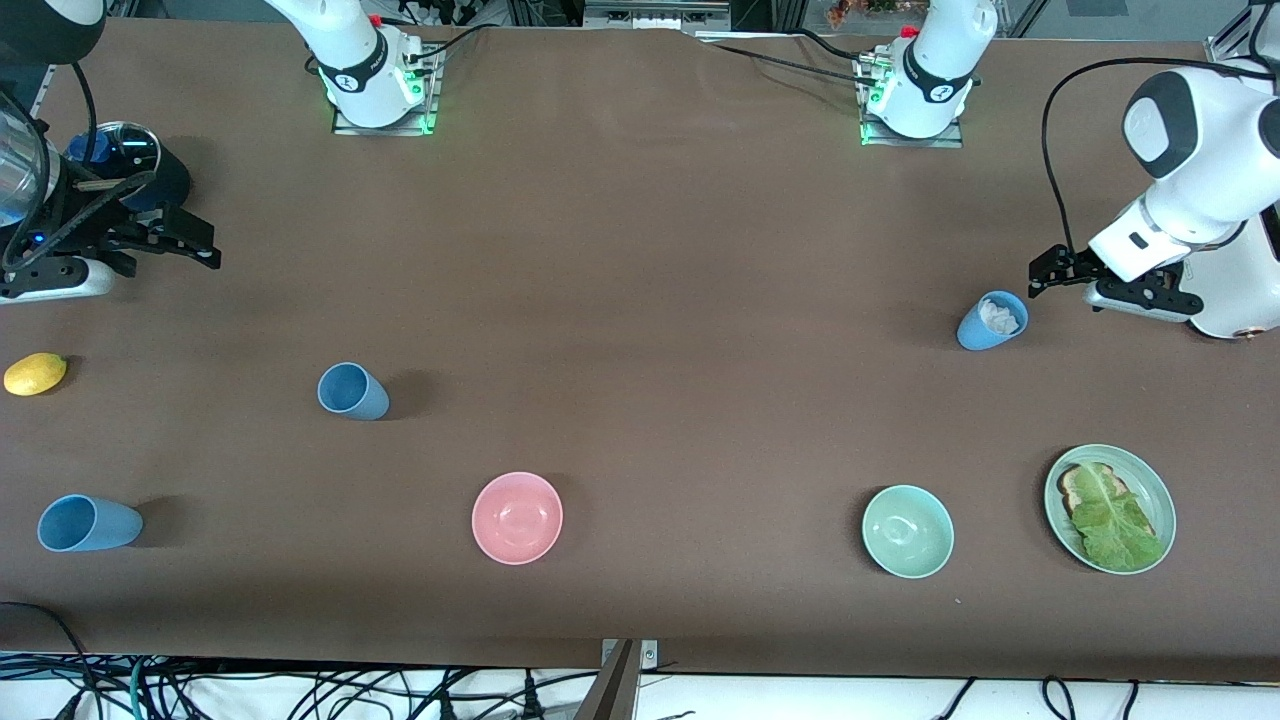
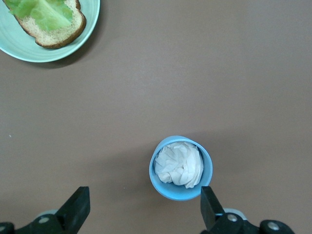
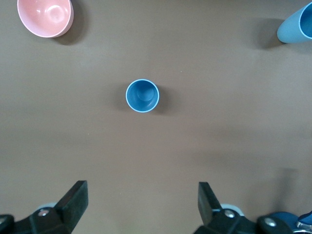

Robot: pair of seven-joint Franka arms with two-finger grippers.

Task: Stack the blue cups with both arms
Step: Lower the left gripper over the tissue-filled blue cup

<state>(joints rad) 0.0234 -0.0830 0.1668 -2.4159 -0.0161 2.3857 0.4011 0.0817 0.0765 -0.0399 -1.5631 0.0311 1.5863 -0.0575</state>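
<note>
My left gripper needs to grip the rim [image 1: 1027,316] [image 2: 150,177] of the paper-filled light-blue cup on the side toward the white toaster, with one finger inside the cup.
Three light-blue cups stand on the brown table. One [image 1: 353,391] is toward the right arm's end and also shows in the right wrist view [image 3: 142,95]. A second [image 1: 88,523] is nearer the front camera, by that end's edge [image 3: 297,24]. The third [image 1: 992,320] holds crumpled white paper and stands toward the left arm's end [image 2: 181,167]. My right gripper [image 1: 200,243] [image 3: 141,204] is open and empty in the air, apart from the cups. My left gripper [image 1: 1042,272] [image 2: 144,209] is open and empty, well above the paper-filled cup, not around it.
A pink bowl [image 1: 517,517] and a mint-green bowl [image 1: 907,531] sit near the front edge. A green plate [image 1: 1158,500] holds bread and lettuce. A lemon [image 1: 35,373] lies at the right arm's end. A dark and blue object [image 1: 110,150] sits under the right arm.
</note>
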